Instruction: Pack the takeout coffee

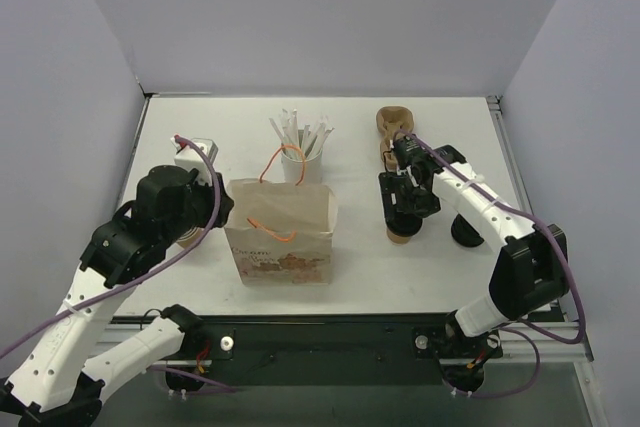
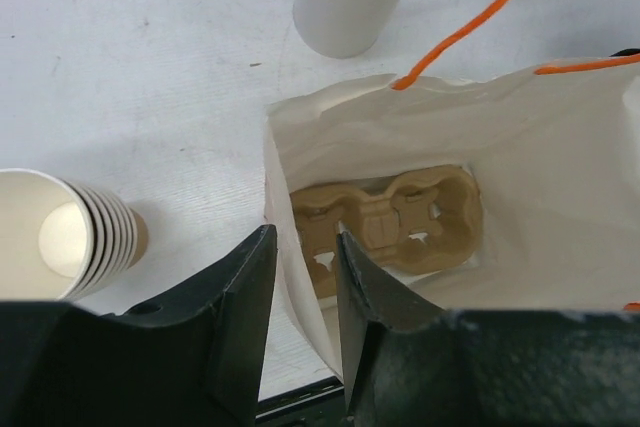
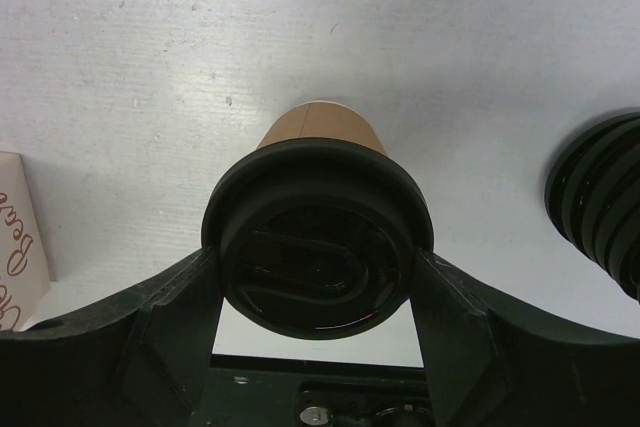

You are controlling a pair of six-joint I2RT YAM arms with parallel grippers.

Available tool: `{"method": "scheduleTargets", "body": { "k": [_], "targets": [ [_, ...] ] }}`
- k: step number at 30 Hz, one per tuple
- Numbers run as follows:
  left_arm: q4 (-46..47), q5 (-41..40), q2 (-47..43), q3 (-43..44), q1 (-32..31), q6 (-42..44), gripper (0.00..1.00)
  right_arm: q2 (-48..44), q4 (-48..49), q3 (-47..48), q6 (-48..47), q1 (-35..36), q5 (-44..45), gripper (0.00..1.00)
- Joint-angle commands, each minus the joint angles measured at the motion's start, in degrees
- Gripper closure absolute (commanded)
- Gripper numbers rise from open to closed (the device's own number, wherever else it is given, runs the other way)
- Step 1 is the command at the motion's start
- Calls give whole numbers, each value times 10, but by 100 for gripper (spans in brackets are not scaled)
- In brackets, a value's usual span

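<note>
The paper bag's side sits loose in my open left gripper, so I need to pinch its top edge [image 2: 280, 212] to steady it before the coffee goes in.
The takeout coffee [image 3: 318, 237], a brown paper cup under a black lid, stands on the table right of the paper bag [image 1: 285, 237]. My right gripper [image 3: 315, 267] is shut on it, one finger against each side of the lid; from above, that gripper [image 1: 405, 209] covers most of the cup [image 1: 403, 235]. My left gripper [image 2: 304, 239] is open at the bag's left side [image 1: 222, 209]. The bag's white wall [image 2: 290, 247] runs between its fingers with a gap showing. A cardboard cup carrier [image 2: 385, 219] lies in the bottom of the open bag.
A stack of lidless paper cups [image 2: 75, 237] lies left of the bag. A white cup of stirrers [image 1: 300, 157] stands behind it, under the orange handles [image 2: 470, 27]. Black lids [image 3: 600, 197] are stacked right of the coffee. More carriers [image 1: 393, 125] sit at the back right.
</note>
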Motion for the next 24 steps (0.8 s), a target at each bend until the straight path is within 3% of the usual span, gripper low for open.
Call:
{"method": "scheduleTargets", "body": {
  "k": [1,15,21,22,24],
  "targets": [
    [-53,-46,7,51,1,24,59,-32,-37,20,-13,0,17,36],
    [-53,-20,18,32,1,25,56,-64,-47,28,-15,-7,16,38],
    [-2,-10,31,18,1,17,57,-102,-81,128,-13,-5,10,41],
    [2,-7,34,17,1,17,59,-106,-83,146,-17,-2,4,42],
    [18,8,39,13,1,21,74,-119,-84,202,-23,6,-22,42]
  ]
}}
